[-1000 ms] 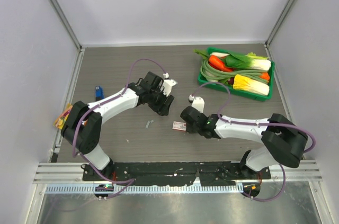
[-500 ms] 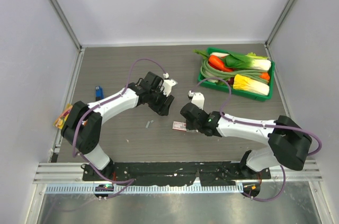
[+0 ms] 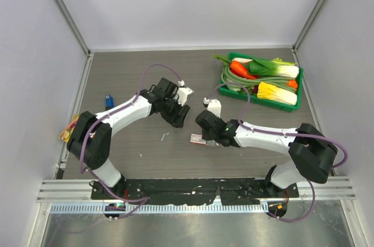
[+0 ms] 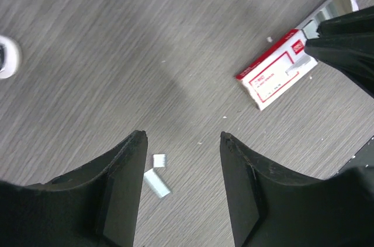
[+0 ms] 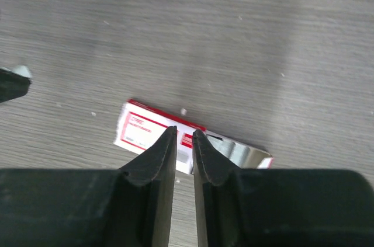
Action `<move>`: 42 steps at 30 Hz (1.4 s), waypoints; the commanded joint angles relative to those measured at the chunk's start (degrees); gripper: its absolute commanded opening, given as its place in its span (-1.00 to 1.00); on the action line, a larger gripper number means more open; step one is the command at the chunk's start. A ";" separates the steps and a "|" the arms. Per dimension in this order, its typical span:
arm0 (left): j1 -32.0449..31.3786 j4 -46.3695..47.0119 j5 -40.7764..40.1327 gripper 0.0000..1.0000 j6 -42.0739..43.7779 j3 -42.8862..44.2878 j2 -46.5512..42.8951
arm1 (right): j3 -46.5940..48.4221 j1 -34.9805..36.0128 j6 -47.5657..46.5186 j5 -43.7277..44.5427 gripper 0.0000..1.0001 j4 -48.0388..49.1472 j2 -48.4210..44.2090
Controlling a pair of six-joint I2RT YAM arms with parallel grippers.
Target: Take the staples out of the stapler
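Observation:
Next, my left gripper moves over to the longer silver staples strip and then closes on its end (image 3: 162, 139) (image 4: 163, 191) that points away from the shorter staples strip.
The blue stapler (image 3: 108, 101) lies at the far left of the table, away from both grippers. Two short silver staples strips (image 3: 163, 137) lie on the table; in the left wrist view the staples (image 4: 156, 176) sit just inside the left finger. My left gripper (image 3: 179, 119) (image 4: 182, 136) is open and empty, hovering above the table. My right gripper (image 3: 205, 138) (image 5: 184, 132) is shut to a narrow slit, its tips over the white-and-red box (image 5: 146, 131), which also shows in the top view (image 3: 197, 139) and the left wrist view (image 4: 274, 77). The box's end is open.
A green tray (image 3: 228, 90) of vegetables stands at the back right. An orange snack packet (image 3: 69, 129) lies at the left edge. The right gripper's tip (image 4: 342, 37) shows in the left wrist view over the box.
My right gripper has shifted slightly left, over the white-and-red box. My left arm has barely moved.

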 commanded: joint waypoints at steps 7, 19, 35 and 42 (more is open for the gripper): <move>4.70 -9.81 -5.34 0.24 9.32 -2.39 -7.44 | 2.37 -0.07 -1.84 1.01 -0.43 3.16 -2.94; 4.62 -11.92 -7.55 0.25 5.11 -6.27 -4.20 | -2.65 -0.25 -0.08 2.77 -0.42 2.98 -8.93; 1.71 -8.76 -6.66 0.21 2.99 -6.27 1.96 | -2.48 -0.25 0.53 3.12 -0.48 2.81 -8.75; 1.72 -7.35 -7.46 0.14 3.17 -6.18 3.19 | -2.65 -0.25 0.80 2.59 -0.55 3.60 -8.05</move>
